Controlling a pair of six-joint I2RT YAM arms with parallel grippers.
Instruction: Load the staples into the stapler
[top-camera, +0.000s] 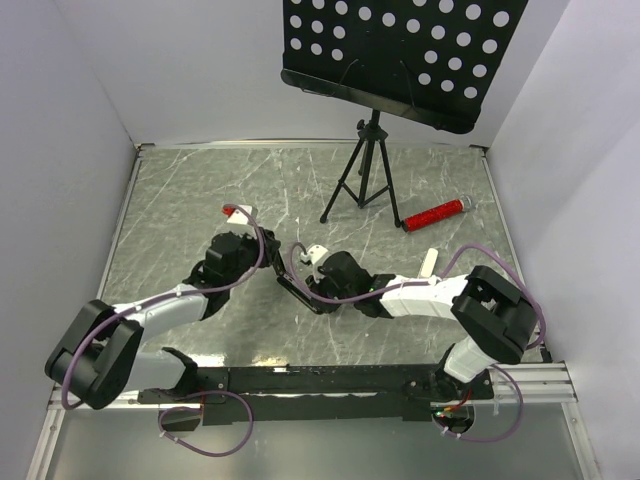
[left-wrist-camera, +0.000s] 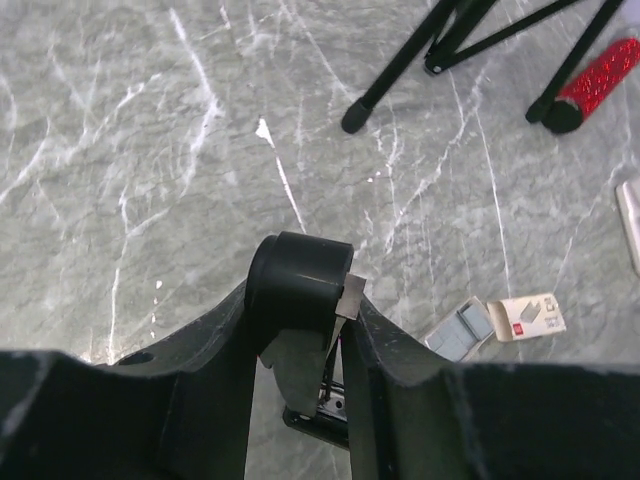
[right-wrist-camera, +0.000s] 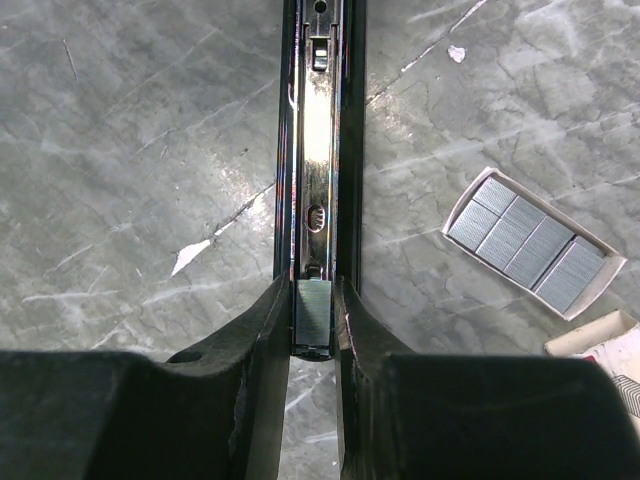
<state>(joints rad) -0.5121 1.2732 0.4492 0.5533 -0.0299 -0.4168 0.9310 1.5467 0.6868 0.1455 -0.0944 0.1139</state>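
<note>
I can see my right gripper closes around the staples at the channel's near end, so next I should open it and lift it clear before my left gripper lowers the cover all the way.
The black stapler (top-camera: 300, 290) lies opened at the table's middle. My left gripper (left-wrist-camera: 305, 300) is shut on its raised black top cover (left-wrist-camera: 298, 275), with the base (left-wrist-camera: 322, 412) showing below between the fingers. In the right wrist view the stapler's shiny open magazine channel (right-wrist-camera: 318, 150) runs straight away from me. The staples (right-wrist-camera: 313, 312), a short grey strip, sit at the channel's near end between my right gripper's (right-wrist-camera: 313, 300) fingers, which close on both sides of the strip. In the top view the left gripper (top-camera: 240, 252) and right gripper (top-camera: 322, 270) meet at the stapler.
An open tray of spare staple strips (right-wrist-camera: 525, 243) and its tan-and-white box sleeve (right-wrist-camera: 600, 345) lie right of the stapler. A black tripod (top-camera: 365, 175), a red glittery cylinder (top-camera: 435, 214) and a white strip (top-camera: 430, 262) lie further back.
</note>
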